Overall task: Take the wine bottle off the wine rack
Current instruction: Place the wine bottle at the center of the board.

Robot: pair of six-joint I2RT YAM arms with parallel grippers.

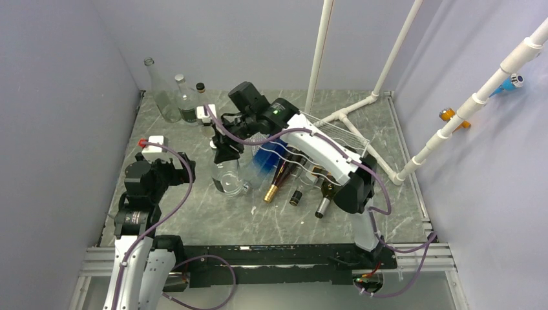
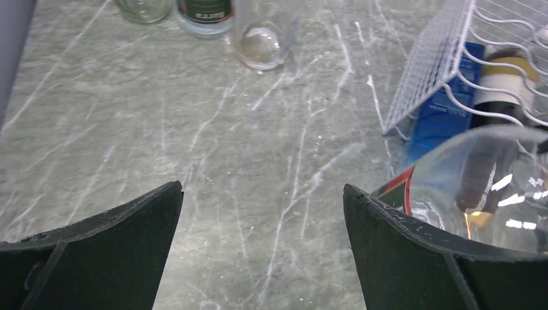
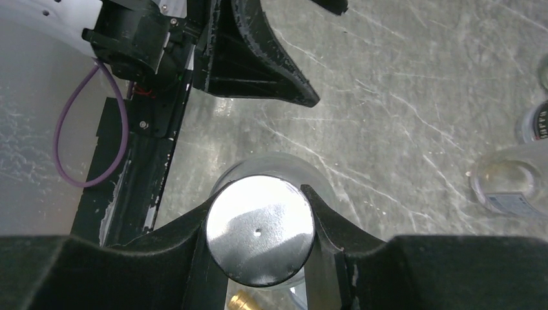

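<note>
The clear wine bottle, now upright beside the wine rack, will go down from my right gripper on the bare table [image 1: 225, 207], between my left gripper and the gold cap.
The wine bottle [image 1: 229, 179] is clear glass with a silver cap [image 3: 260, 237]. It hangs upright in the air just left of the white wire wine rack [image 1: 333, 137], outside its cradles. My right gripper [image 3: 260, 213] is shut on its neck from above, just under the cap, and shows in the top view as the right gripper [image 1: 225, 154]. My left gripper [image 2: 263, 194] is open with only bare table between its fingers. In the top view this left gripper [image 1: 181, 166] sits left of the bottle. The bottle's glass [image 2: 491, 187] bulges in beside its right finger.
Several bottles still lie in the rack, necks toward me: a blue one [image 1: 267, 161], a dark one with a gold cap [image 1: 276, 184], and another dark one [image 1: 323, 201]. Three glass bottles [image 1: 184, 100] stand at the back left. White pipes [image 1: 388, 71] rise behind the rack.
</note>
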